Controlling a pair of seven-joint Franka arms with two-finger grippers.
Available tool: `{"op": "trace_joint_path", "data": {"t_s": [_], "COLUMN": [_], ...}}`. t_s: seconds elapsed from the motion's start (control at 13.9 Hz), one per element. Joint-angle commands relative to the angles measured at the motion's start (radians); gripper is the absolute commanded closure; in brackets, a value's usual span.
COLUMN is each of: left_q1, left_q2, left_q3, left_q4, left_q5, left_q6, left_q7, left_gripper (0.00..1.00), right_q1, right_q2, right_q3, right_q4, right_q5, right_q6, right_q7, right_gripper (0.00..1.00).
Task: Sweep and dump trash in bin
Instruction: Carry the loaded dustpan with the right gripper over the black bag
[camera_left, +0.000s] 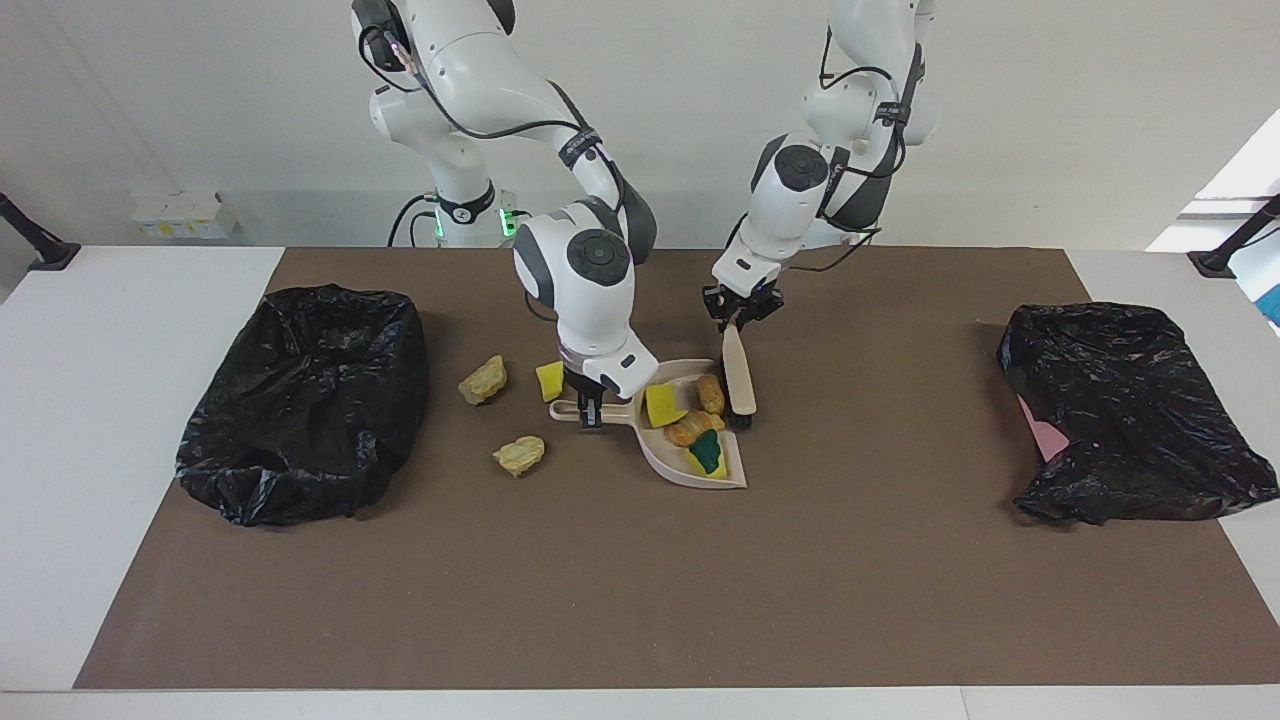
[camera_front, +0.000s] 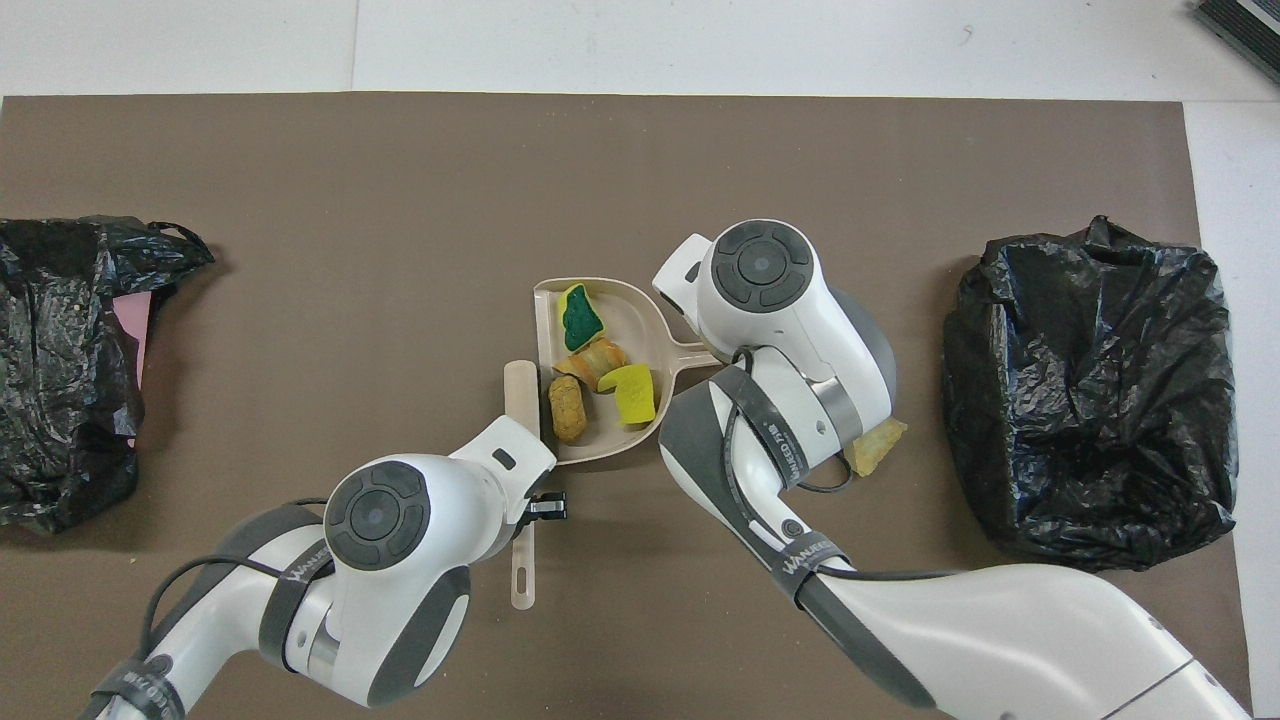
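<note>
My left gripper needs to let go of the brush on the bare brown mat (camera_front: 560, 606) between my arms, nearer me than the dustpan.
My right gripper (camera_left: 592, 412) is shut on the handle of the beige dustpan (camera_left: 672, 462), which rests on the brown mat. In the pan (camera_front: 640, 310) lie several trash chunks: a yellow one (camera_left: 663, 405), an orange one (camera_left: 693, 428), a green-faced one (camera_left: 708, 455) and an orange-brown one (camera_left: 710, 393) just inside its mouth. My left gripper (camera_left: 738, 318) is shut on the brush (camera_left: 738, 372), whose bristles stand at the pan's mouth beside that chunk. Three loose chunks (camera_left: 483, 380) (camera_left: 549, 381) (camera_left: 519, 455) lie between the pan's handle and the bin (camera_left: 300, 400).
The black-bagged bin (camera_front: 1090, 390) sits toward the right arm's end of the table. A second black bag (camera_left: 1130, 410) with something pink showing under it lies toward the left arm's end. White table borders the mat.
</note>
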Motion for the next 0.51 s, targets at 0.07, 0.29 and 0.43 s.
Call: {"op": "trace_joint_path", "data": {"t_s": [0.07, 0.29, 0.43], "left_q1": [0.038, 0.025, -0.04], "left_q2": [-0.037, -0.067, -0.099], "left_q3": [0.002, -0.001, -0.007], "left_q4": [0.0, -0.023, -0.048], "left_q5": [-0.003, 0.0, 0.001], "left_q6": [-0.089, -0.132, -0.132], "left_q7": [-0.026, -0.047, -0.122], "left_gripper": [1.0, 1.0, 1.0], "right_q1": [-0.027, -0.052, -0.105], "right_q2": [-0.027, -0.049, -0.097], "right_q3": [0.008, 0.008, 0.01], "right_q4": [-0.03, -0.026, -0.027], "right_q5": [0.048, 0.089, 0.126], "right_q6": [0.033, 0.033, 0.011], "right_q7": [-0.05, -0.067, -0.113], "right_gripper": [1.0, 1.0, 1.0]}}
